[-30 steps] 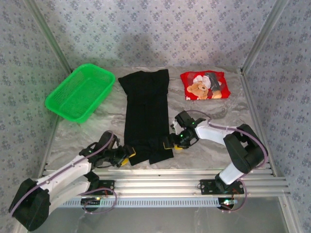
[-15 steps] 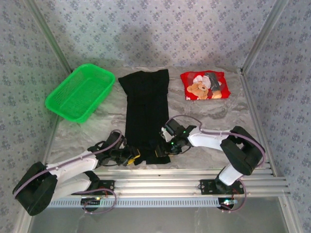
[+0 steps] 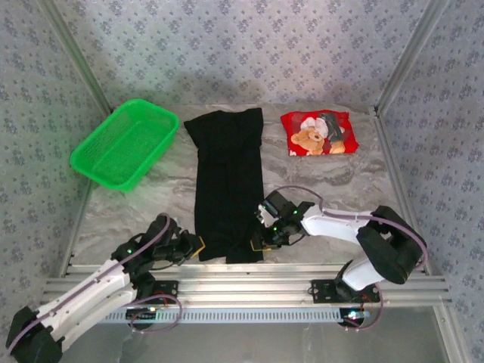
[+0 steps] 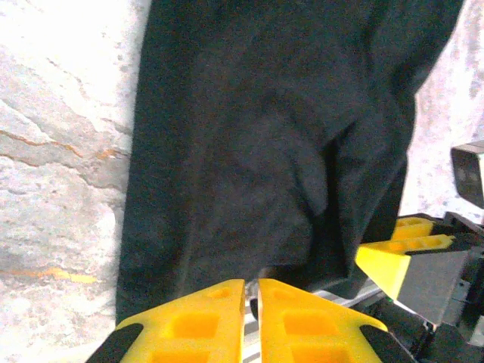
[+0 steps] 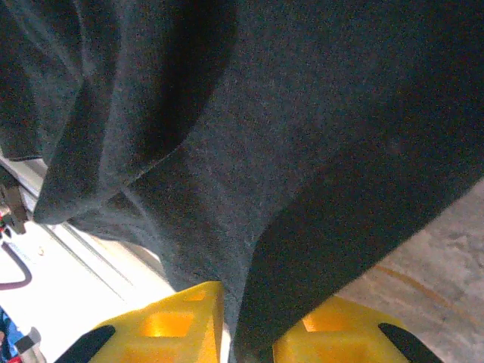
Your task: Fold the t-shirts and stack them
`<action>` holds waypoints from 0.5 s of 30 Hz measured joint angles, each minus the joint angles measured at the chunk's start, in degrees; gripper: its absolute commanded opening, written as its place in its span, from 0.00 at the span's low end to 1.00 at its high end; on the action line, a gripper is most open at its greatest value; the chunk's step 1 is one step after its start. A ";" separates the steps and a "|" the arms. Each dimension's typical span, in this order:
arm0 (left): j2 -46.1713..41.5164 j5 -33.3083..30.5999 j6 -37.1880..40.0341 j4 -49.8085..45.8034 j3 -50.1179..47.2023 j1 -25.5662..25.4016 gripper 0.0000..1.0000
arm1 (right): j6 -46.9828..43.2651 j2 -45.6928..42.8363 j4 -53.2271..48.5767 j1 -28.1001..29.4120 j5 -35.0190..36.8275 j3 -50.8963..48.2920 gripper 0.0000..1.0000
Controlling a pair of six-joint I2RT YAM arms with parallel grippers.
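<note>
I have the black t-shirt's side edge loosely between the part-open fingers of my right gripper, short of the hem's corner, so next I shift it toward the t-shirt's near corner [image 3: 259, 259] and close it there before both grippers fold.
The black t-shirt [image 3: 227, 174] lies as a long strip down the middle of the table. Its near hem reaches the front edge. My left gripper [image 3: 198, 246] is at the hem's near-left corner; in the left wrist view [image 4: 252, 283] its jaws are nearly together where the dark cloth [image 4: 265, 136] ends. My right gripper [image 3: 257, 243] is at the right side edge, just short of the near-right corner. In the right wrist view [image 5: 253, 306] a fold of black cloth [image 5: 302, 113] runs between its yellow fingers. The red t-shirt [image 3: 316, 133] with the teddy-bear print sits folded at the back right.
A green mesh basket [image 3: 159, 151] stands at the back left. Aluminium rails [image 3: 249, 283] run along the table's near edge, just below the hem. Slanted frame posts [image 3: 401, 68] bound the sides. My right gripper's yellow finger [image 4: 393, 257] shows at the right of the left wrist view.
Both grippers have narrowed near the black shirt's near hem, the right one still part open. The right one slid a little toward the front edge, and the left arm swung back to the left.
</note>
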 measured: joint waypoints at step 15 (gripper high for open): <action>8.31 0.00 3.08 -5.33 1.16 -0.63 0.44 | 2.32 -5.62 -0.31 0.44 -0.20 -5.99 0.52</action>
